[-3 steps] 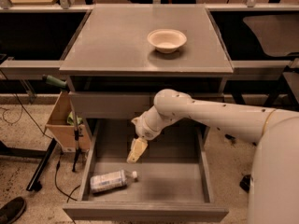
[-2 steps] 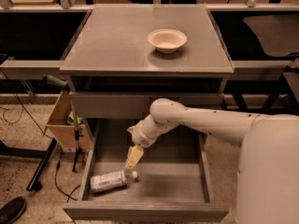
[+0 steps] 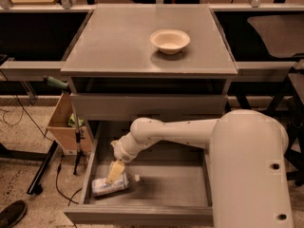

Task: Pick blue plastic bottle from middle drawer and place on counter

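The gripper needs to close on the body of the blue plastic bottle [image 3: 109,184], nearer its bottom end than its white cap.
The blue plastic bottle [image 3: 110,185] lies on its side at the front left of the open middle drawer [image 3: 166,184], its white cap pointing right. My gripper [image 3: 114,173] reaches down into the drawer on the white arm and sits right over the bottle's middle, its yellowish fingertips at the bottle's top. The counter [image 3: 123,42] is the grey top of the cabinet above, far from the gripper.
A white paper bowl [image 3: 170,41] stands on the counter just right of the middle. A closed drawer front [image 3: 147,106] sits just above the open drawer. A cardboard box [image 3: 64,125] and cables lie on the floor to the left. Grey side rails flank the cabinet.
The gripper has moved down and to the left inside the drawer, from above its middle to right over the bottle. The bottle has not moved.
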Controlling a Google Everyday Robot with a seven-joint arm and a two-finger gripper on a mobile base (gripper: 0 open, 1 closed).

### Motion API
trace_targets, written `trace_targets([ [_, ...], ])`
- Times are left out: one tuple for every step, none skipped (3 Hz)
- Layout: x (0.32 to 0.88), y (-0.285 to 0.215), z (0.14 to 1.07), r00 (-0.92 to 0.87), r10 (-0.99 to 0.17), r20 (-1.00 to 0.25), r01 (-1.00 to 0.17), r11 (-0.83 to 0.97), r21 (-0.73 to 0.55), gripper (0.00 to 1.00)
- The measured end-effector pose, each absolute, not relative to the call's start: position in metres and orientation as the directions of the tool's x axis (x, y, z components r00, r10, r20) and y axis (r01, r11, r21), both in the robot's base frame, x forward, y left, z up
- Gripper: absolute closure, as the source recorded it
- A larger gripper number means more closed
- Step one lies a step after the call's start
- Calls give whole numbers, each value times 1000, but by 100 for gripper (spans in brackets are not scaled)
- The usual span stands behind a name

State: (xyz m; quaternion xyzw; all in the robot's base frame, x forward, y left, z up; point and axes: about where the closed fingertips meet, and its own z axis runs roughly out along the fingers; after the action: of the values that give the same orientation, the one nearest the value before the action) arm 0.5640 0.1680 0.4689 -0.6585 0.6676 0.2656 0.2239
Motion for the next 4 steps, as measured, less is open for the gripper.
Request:
trace_targets([
  [564,196,442,-22,-743,-669,-999,-9,43,0],
  [566,201,421,-14,-729,-685,-1000,1,19,0],
  [558,178,400,-29,-723,-691,-999,33,7,0],
  [559,164,389,-56,-725,-687,-998,69,9,0],
])
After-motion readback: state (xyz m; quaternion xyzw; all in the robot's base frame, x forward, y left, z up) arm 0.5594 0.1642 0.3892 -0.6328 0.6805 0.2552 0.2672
